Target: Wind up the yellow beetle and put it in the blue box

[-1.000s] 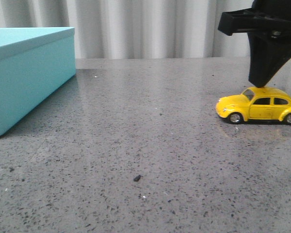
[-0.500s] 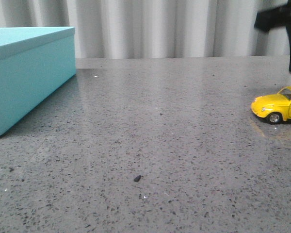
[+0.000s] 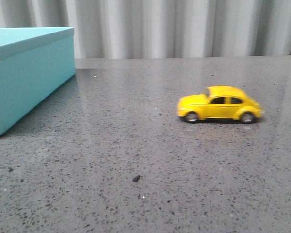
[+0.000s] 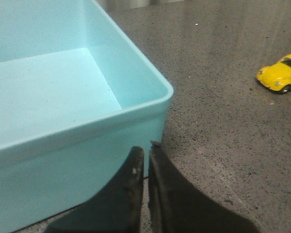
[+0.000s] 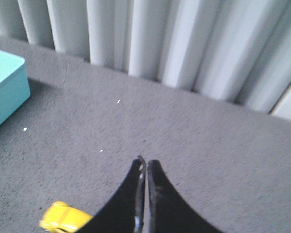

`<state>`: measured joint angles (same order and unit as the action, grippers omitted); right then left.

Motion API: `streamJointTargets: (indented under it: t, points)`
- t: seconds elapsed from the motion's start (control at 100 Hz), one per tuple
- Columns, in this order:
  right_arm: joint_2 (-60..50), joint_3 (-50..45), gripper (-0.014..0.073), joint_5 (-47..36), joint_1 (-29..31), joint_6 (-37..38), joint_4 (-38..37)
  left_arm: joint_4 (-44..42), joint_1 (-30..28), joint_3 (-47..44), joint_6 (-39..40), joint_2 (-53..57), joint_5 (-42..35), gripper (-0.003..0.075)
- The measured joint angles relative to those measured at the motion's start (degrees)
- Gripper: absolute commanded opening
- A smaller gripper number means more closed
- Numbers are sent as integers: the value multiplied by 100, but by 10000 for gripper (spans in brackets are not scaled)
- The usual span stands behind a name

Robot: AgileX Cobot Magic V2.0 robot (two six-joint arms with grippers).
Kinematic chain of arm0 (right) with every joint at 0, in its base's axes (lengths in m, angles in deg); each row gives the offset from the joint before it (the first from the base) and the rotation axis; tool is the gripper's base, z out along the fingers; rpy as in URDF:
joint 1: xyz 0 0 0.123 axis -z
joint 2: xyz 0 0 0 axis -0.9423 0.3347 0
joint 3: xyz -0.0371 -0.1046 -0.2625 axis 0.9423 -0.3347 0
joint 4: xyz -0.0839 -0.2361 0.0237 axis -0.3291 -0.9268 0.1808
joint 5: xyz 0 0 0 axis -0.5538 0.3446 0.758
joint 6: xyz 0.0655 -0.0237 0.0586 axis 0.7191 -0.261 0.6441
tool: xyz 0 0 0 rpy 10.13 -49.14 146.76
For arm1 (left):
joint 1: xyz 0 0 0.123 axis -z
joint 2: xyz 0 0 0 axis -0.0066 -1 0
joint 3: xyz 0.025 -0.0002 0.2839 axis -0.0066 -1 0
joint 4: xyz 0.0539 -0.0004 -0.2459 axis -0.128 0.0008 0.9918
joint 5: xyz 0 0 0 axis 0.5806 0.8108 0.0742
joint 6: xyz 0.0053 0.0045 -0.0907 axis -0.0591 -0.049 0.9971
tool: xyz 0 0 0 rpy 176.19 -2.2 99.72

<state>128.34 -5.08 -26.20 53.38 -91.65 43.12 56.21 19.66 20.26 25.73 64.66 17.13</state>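
My left gripper will grip the yellow beetle's doors, midway between the beetle's wheels, once the beetle rolls up beside the blue box.
The yellow beetle [image 3: 218,104] stands free on its wheels right of the table's middle, nose toward the blue box [image 3: 29,73] at the far left; its outline is blurred. The left wrist view shows the box [image 4: 63,97] open and empty, with the beetle [image 4: 281,73] far off to the side. My left gripper [image 4: 146,150] is shut and empty, its tips by the box's near corner. My right gripper [image 5: 145,162] is shut and empty above the table, the beetle [image 5: 63,218] partly showing beside its fingers. Neither gripper appears in the front view.
A pleated grey curtain [image 3: 174,26] hangs behind the table's far edge. A small dark speck [image 3: 136,178] lies on the speckled grey tabletop [image 3: 136,141] near the front.
The right gripper, which pressed on the beetle's roof and drew it back to the right, has left the front view. The beetle has since rolled left toward the box.
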Motion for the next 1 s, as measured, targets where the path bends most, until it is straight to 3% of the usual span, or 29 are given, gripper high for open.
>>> streamJointTargets:
  t: [0.36,0.81,1.0]
  points:
    - [-941,-328,-41,-115,0,-208,-162,-14,0,1569,-762,-1167,699,-20]
    - [-3580,-3682,-41,-2549,0,-504,-175,100,36,3157,-1416,-2967,1753,-20]
    - [-4286,-4383,-41,-2755,0,-513,-189,-20,438,4045,-2193,-3987,2311,6]
